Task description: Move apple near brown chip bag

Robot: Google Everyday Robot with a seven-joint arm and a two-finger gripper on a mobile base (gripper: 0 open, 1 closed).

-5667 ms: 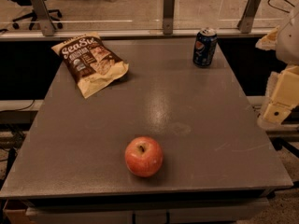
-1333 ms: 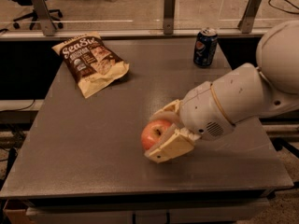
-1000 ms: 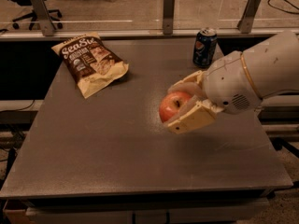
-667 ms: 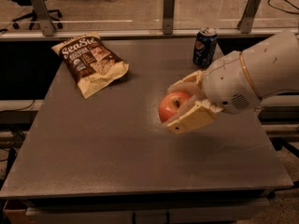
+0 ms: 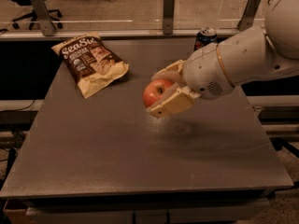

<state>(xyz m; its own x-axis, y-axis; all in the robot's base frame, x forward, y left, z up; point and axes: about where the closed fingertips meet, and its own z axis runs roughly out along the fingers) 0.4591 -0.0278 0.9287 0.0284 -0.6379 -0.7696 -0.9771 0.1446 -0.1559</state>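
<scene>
The red apple will go from my gripper down onto the grey table (image 5: 118, 80), against the brown chip bag's near edge.
My gripper (image 5: 159, 91) is shut on the red apple (image 5: 155, 92) and holds it above the middle of the grey table (image 5: 107, 148). The cream fingers (image 5: 170, 105) clasp the apple from above and below. The white arm reaches in from the right. The brown chip bag (image 5: 91, 62) lies flat at the table's back left, to the left of the apple and a little farther back, with a gap between them.
A blue soda can (image 5: 204, 36) stands at the back of the table, partly hidden behind my arm. A glass barrier with metal posts (image 5: 168, 10) runs behind the table. Office chairs stand on the floor beyond.
The apple was lifted off the table's front by my gripper and carried up and toward the back, closer to the chip bag. The bag and can have not moved.
</scene>
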